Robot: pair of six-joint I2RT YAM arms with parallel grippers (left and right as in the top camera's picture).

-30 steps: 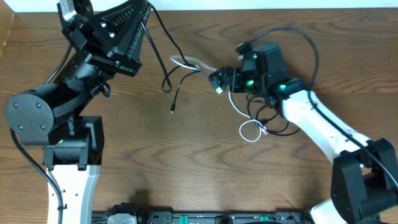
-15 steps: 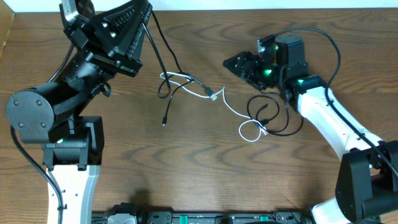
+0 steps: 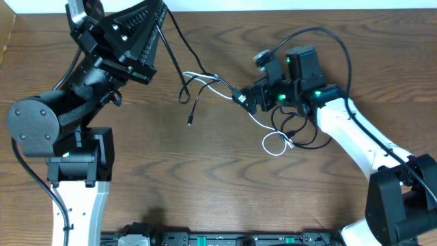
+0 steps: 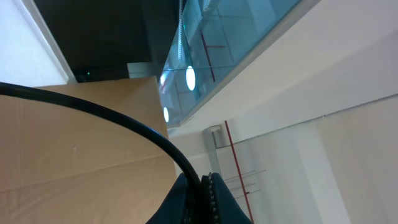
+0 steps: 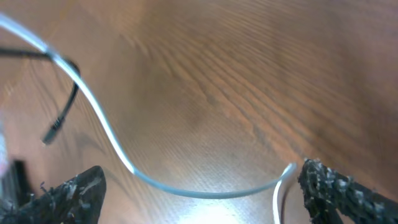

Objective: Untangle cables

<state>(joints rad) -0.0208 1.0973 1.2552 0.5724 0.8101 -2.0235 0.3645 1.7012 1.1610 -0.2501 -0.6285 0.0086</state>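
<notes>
I need to grip the white cable [image 3: 256, 121] with my right gripper and pull it away from the black cable hanging from my left gripper, because the white cable loops around that black one.
My left gripper [image 3: 158, 12] is raised at the upper left and shut on a black cable [image 3: 179, 51]. In the left wrist view that cable [image 4: 124, 118] curves out from between the closed fingers [image 4: 202, 193]. It hangs down into a small tangle with the white cable [image 3: 266, 140], and a black plug end [image 3: 190, 123] dangles just below. My right gripper [image 3: 249, 97] stands open low over the white cable. In the right wrist view the white cable [image 5: 124, 155] runs between the spread fingertips [image 5: 62, 199], touching neither. Another black cable [image 3: 300, 140] loops on the table under the right arm.
The wooden table [image 3: 205, 184] carries both arm bases, the left one [image 3: 78, 171] at the front left and the right one [image 3: 403, 198] at the front right. A black rail [image 3: 225, 239] runs along the front edge.
The right gripper pulled away to the upper right, then came back left and down over the white cable with its jaws wider. The hanging cables swung left and back. The left gripper stayed still.
</notes>
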